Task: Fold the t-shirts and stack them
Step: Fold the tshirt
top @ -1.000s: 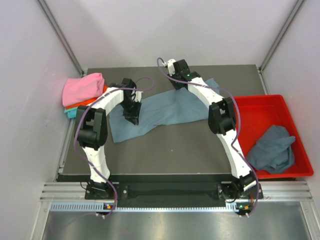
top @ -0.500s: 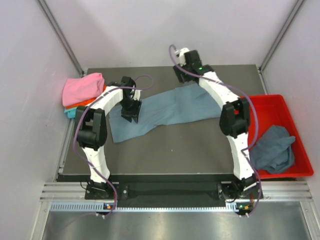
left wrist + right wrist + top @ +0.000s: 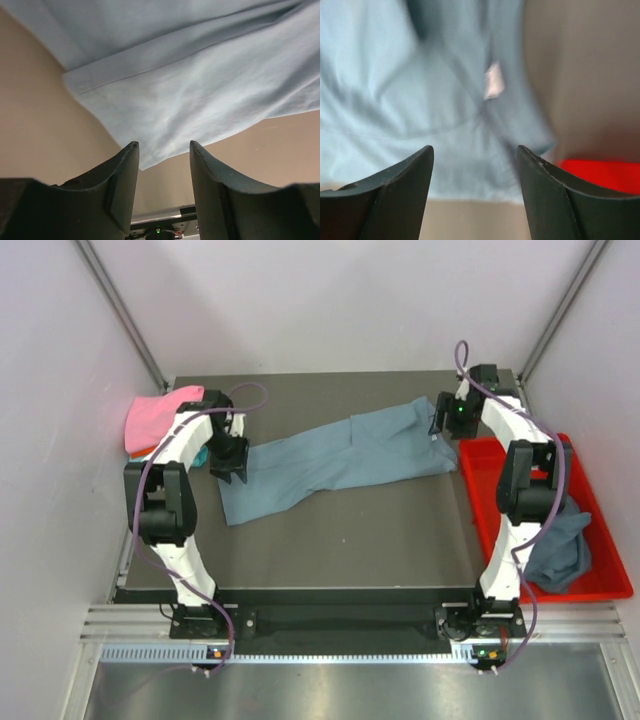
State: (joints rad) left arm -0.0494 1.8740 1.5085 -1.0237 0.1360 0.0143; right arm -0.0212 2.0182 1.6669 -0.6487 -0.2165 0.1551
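I will close my left gripper on the near corner (image 3: 229,522) (image 3: 142,167) of the stretched blue-grey t-shirt, at the end nearest the folded stack.
A slate blue-grey t-shirt (image 3: 335,455) lies stretched in a long band across the dark table (image 3: 330,530), its cloth also filling the left wrist view (image 3: 200,80) and the right wrist view (image 3: 420,90). My left gripper (image 3: 228,465) stands open just off the shirt's left end, nothing between its fingers (image 3: 122,185). My right gripper (image 3: 445,422) stands open above the shirt's right end, beside its white label (image 3: 493,86), holding nothing. Folded pink, orange and teal t-shirts (image 3: 160,418) are stacked at the far left. Another blue-grey t-shirt (image 3: 557,545) lies crumpled in the red tray (image 3: 590,585).
The red tray sits off the table's right edge, close to my right arm. White walls close in the left, right and back sides. The arm bases stand at the near rail (image 3: 330,625).
Both grippers have opened and let go of the shirt. The right arm swung far right to the shirt's right end; the left gripper shifted left to the shirt's left end.
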